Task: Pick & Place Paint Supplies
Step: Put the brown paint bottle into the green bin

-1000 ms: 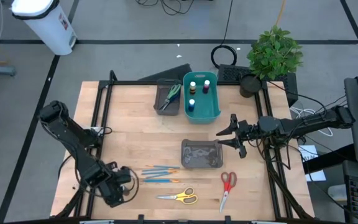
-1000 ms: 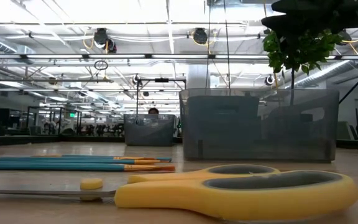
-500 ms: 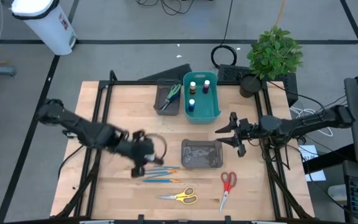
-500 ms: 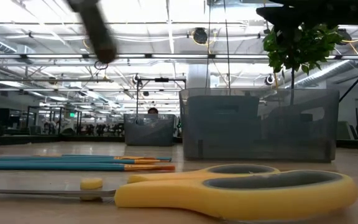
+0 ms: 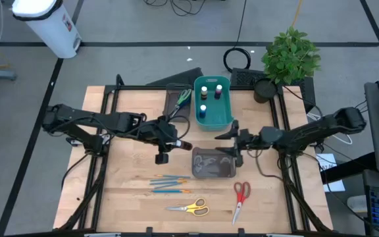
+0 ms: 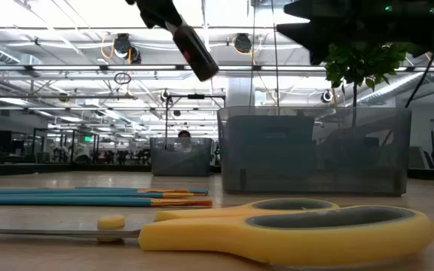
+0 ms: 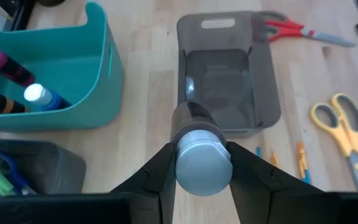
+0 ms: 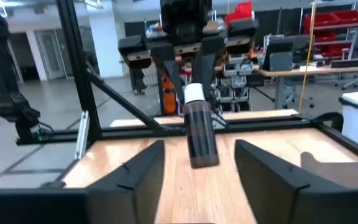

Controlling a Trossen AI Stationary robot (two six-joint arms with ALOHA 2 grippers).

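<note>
The paint bottle's cap end is in my left gripper, so next my right gripper takes the bottle's body point(image 6: 195, 53) to let my left gripper hold it below its cap.
My left gripper point(image 5: 177, 142) hangs over the table's middle, shut on a small dark paint bottle point(image 8: 201, 140) with a pale cap. The low view shows that bottle point(image 6: 193, 47) high above the board. My right gripper point(image 5: 231, 142) stands open at the right, over the empty dark grey tray point(image 5: 214, 172), and faces the bottle. Thin brushes point(image 5: 166, 183), yellow scissors point(image 5: 189, 209) and red scissors point(image 5: 240, 196) lie flat on the near half of the board. More paint bottles point(image 5: 209, 92) stand in the teal bin point(image 5: 231, 108). My left gripper pinches the bottle's cap end point(image 7: 204, 163) between its two fingers point(image 8: 174, 70). They come slanting down from the table's left. The dark body point(image 8: 202, 149) hangs below them, tilted and lifted clear of the table.
A second dark grey tray point(image 5: 174, 113) at the back holds green and blue scissors. A potted plant point(image 5: 290, 56) stands at the far right corner. Black frame rails run along the board's left and right edges.
My left gripper has swung from the near left corner up and toward the table's middle, rolling as it went, with the bottle high above the board. My right gripper has moved toward the table's left, over the empty tray.
</note>
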